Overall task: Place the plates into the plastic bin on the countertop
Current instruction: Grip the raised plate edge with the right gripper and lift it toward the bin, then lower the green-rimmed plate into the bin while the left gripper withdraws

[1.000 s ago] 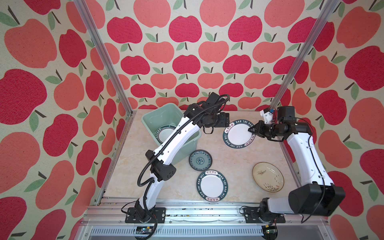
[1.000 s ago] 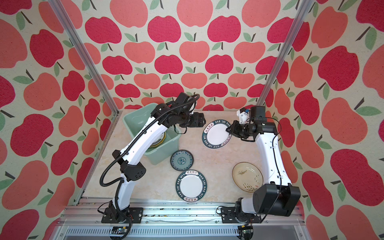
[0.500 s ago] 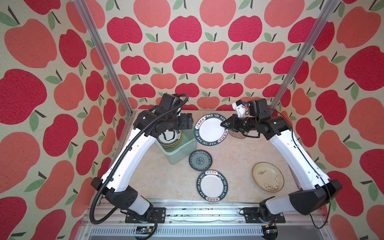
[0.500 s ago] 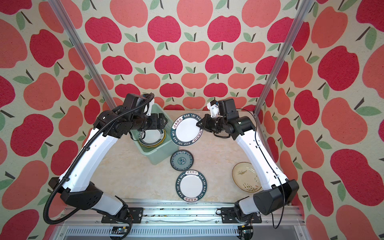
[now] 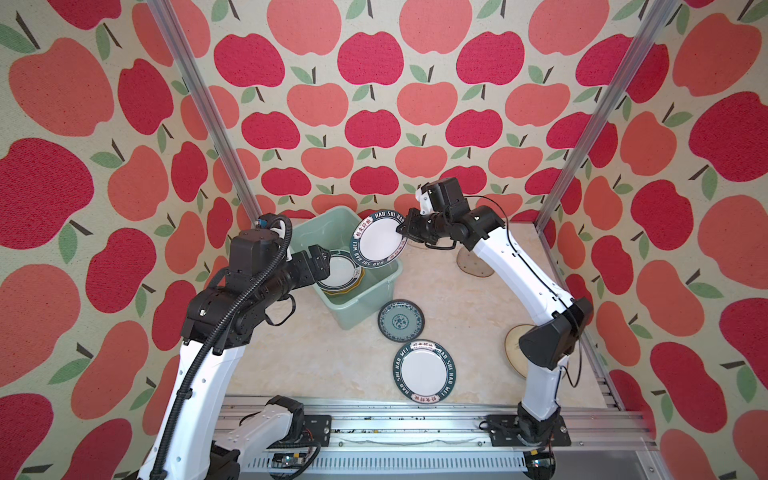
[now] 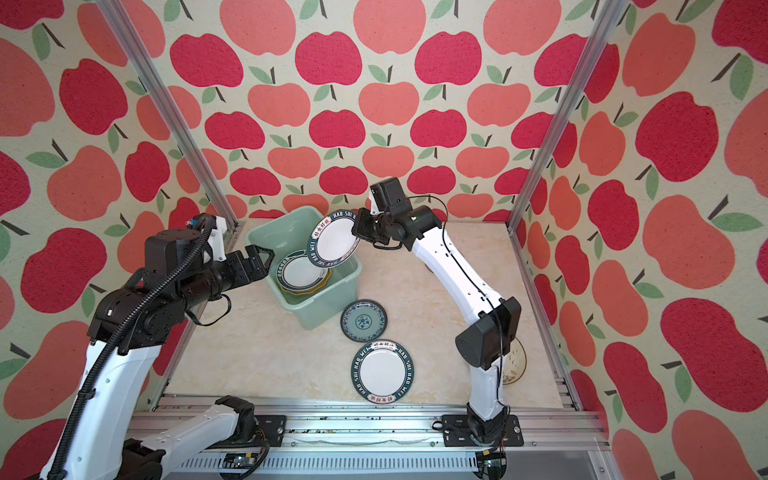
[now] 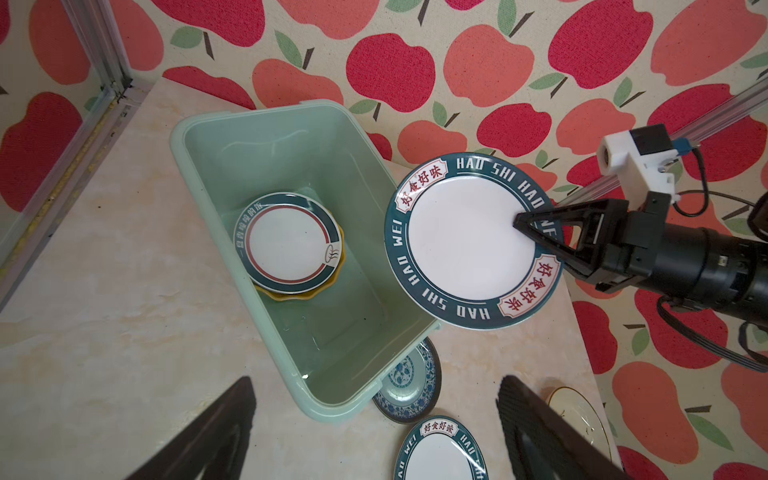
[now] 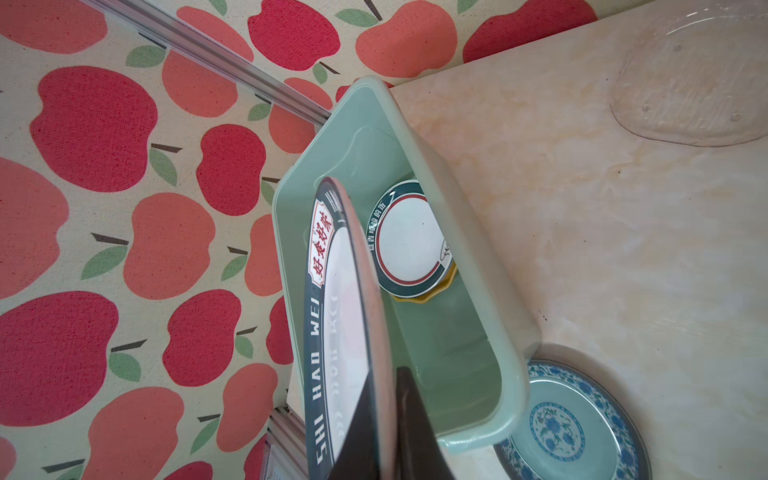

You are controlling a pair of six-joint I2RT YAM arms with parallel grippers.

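My right gripper is to put the lettered white plate down on the dark-rimmed plate inside the mint-green bin [image 5: 342,269] [image 8: 409,241]. The lettered plate still hangs tilted over the bin.
My right gripper [image 5: 402,228] [image 8: 388,415] is shut on the rim of a white plate with a dark lettered rim [image 5: 380,243] [image 7: 465,245]. The plate hangs tilted over the right side of the mint-green plastic bin [image 5: 365,299] [image 7: 183,137]. Inside the bin a white plate with a dark rim [image 5: 338,272] [image 8: 409,245] lies on a yellow scalloped one. My left gripper [image 5: 322,262] [image 7: 374,380] stands open and empty above the bin's left rim.
On the countertop [image 5: 311,353] a teal patterned plate [image 5: 401,320] touches the bin's near corner. A second lettered white plate [image 5: 424,371] lies in front of it. A cream plate [image 5: 513,345] sits half hidden behind the right arm, and a clear glass oval [image 5: 473,266] lies further back.
The right gripper has carried the lettered plate leftward from mid-counter to above the bin. The left arm has drawn back to the left, and its jaws have stayed as wide open as before.
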